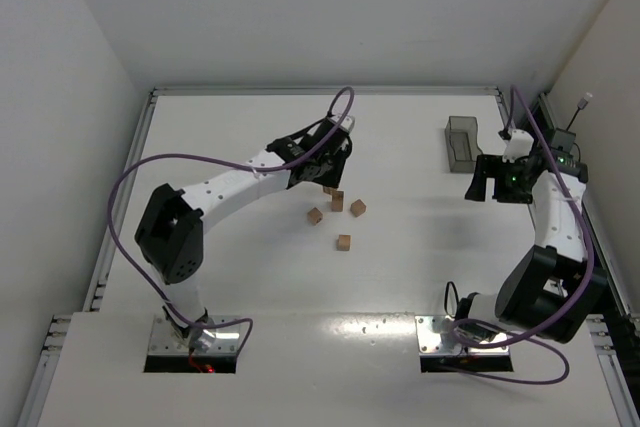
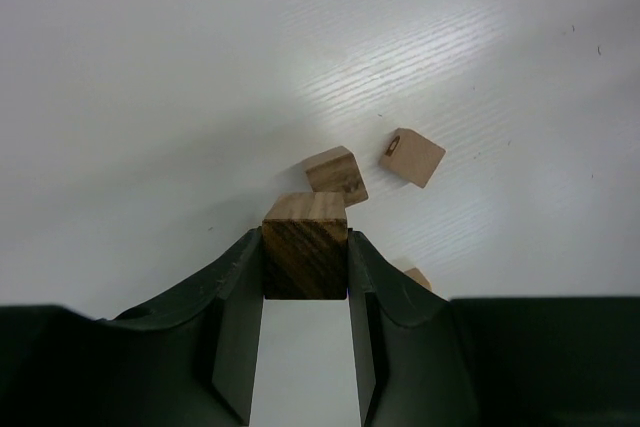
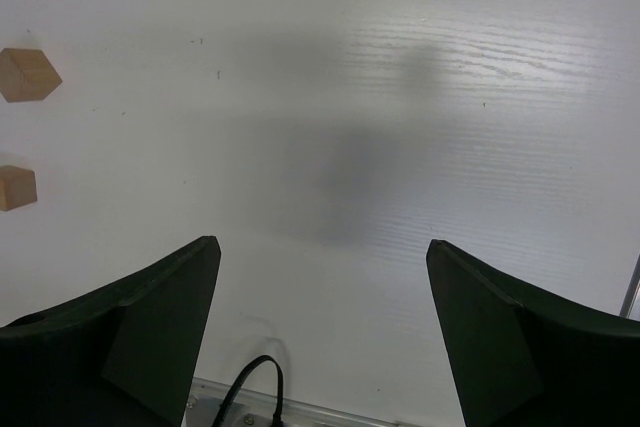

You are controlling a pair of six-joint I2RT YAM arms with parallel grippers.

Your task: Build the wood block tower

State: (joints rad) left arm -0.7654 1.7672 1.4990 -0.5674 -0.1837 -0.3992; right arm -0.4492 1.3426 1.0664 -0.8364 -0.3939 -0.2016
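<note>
The robot's left gripper should set the dark-grained wood block down on top of the middle loose block [image 1: 338, 197] [image 2: 336, 174] in the cluster.
My left gripper [image 1: 326, 172] [image 2: 305, 287] is shut on a dark-grained wood block [image 2: 305, 247], gripped by both sides at the fingertips. The block is held up clear of the table. Just past it lie loose wood blocks [image 2: 336, 175] [image 2: 412, 157], and a third [image 2: 418, 277] peeks out beside the right finger. The top view shows several loose blocks in a cluster [image 1: 337, 202] [image 1: 357, 207] [image 1: 315, 215] [image 1: 344, 242]. A short upright tower of two blocks shows among them. My right gripper [image 1: 498, 179] [image 3: 320, 247] is open and empty, far right of the blocks.
A dark translucent bin [image 1: 461, 142] stands at the back right, just left of the right gripper. Two blocks [image 3: 28, 74] [image 3: 17, 188] show at the left edge of the right wrist view. White walls enclose the table; purple cables loop off both arms.
</note>
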